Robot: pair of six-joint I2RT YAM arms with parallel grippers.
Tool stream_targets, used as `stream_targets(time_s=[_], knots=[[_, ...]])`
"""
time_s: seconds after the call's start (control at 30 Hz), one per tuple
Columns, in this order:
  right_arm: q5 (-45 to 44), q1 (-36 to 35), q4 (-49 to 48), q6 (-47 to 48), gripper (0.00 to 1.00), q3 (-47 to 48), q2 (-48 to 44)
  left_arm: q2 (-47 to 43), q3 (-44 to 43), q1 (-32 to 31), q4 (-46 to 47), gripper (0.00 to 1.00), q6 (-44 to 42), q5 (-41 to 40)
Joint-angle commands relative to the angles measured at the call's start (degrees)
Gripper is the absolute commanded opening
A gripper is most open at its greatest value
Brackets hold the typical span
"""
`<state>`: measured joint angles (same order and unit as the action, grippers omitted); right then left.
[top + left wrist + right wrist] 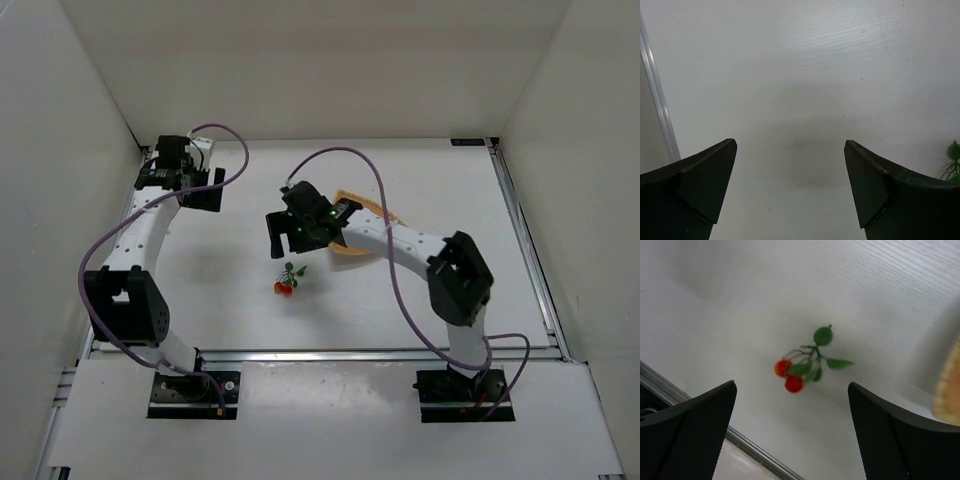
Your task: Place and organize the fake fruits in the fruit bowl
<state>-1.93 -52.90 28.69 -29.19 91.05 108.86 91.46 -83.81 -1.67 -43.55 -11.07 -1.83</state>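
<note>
I should close my right gripper on the green stem (290,274) (816,352) of the berry cluster, where its leaves meet, between the round leaf and the red-orange berries.
A small cluster of red-orange berries (285,287) on a green-leafed stem lies on the white table, near the middle front. In the right wrist view the berries (793,376) lie just ahead of my open, empty right gripper (791,384). From above, the right gripper (283,240) hovers just behind the cluster. The orange-tan fruit bowl (352,251) is mostly hidden under the right arm; its edge (947,390) shows in the right wrist view. My left gripper (210,188) is open and empty at the far left (789,142). No loose single berry shows.
White walls enclose the table on three sides. A metal rail (380,352) runs along the front edge and also shows in the right wrist view (755,452). Purple cables loop over both arms. A bit of green leaf (953,159) shows at the left wrist view's right edge.
</note>
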Motion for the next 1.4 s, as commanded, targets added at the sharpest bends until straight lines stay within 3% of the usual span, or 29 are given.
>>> stream_targets(time_s=[0.0,0.17,0.37,0.53,0.57,0.67,0.7,0.87,1.37], knots=[[3.79,0.52,5.31,-5.87,0.93,6.41,7.3,-6.72,5.91,1.75,-1.36,1.0,0.96,3.31],[1.5,0.52,13.23,-11.23,0.85,13.19,14.27,-9.37,11.12,4.13,-1.36,1.0,2.01,4.46],[0.97,-0.01,15.69,-12.55,0.8,16.53,20.32,-9.37,11.83,5.28,-1.36,1.0,2.02,5.6],[0.97,-0.01,18.69,-13.26,0.67,17.76,23.85,-9.37,11.83,5.8,-1.36,1.0,2.02,5.6],[0.97,-0.01,18.69,-13.26,0.63,17.76,24.38,-9.37,11.83,5.8,-1.36,1.0,2.02,5.6],[0.44,-0.62,19.3,-12.73,0.4,17.76,24.38,-9.37,12.36,6.33,-1.36,1.0,2.02,6.13],[-0.08,-0.62,19.3,-12.12,0.27,17.76,24.38,-9.37,12.96,6.33,-1.36,1.0,2.02,6.13],[-1.14,-0.62,19.3,-11.42,0.0,17.24,22.63,-9.37,13.5,7.38,-1.36,1.0,2.02,6.13],[1.58,-0.36,10.42,-5.35,0.0,17.24,4.7,-9.37,14.55,7.38,-1.36,1.0,2.02,6.75]])
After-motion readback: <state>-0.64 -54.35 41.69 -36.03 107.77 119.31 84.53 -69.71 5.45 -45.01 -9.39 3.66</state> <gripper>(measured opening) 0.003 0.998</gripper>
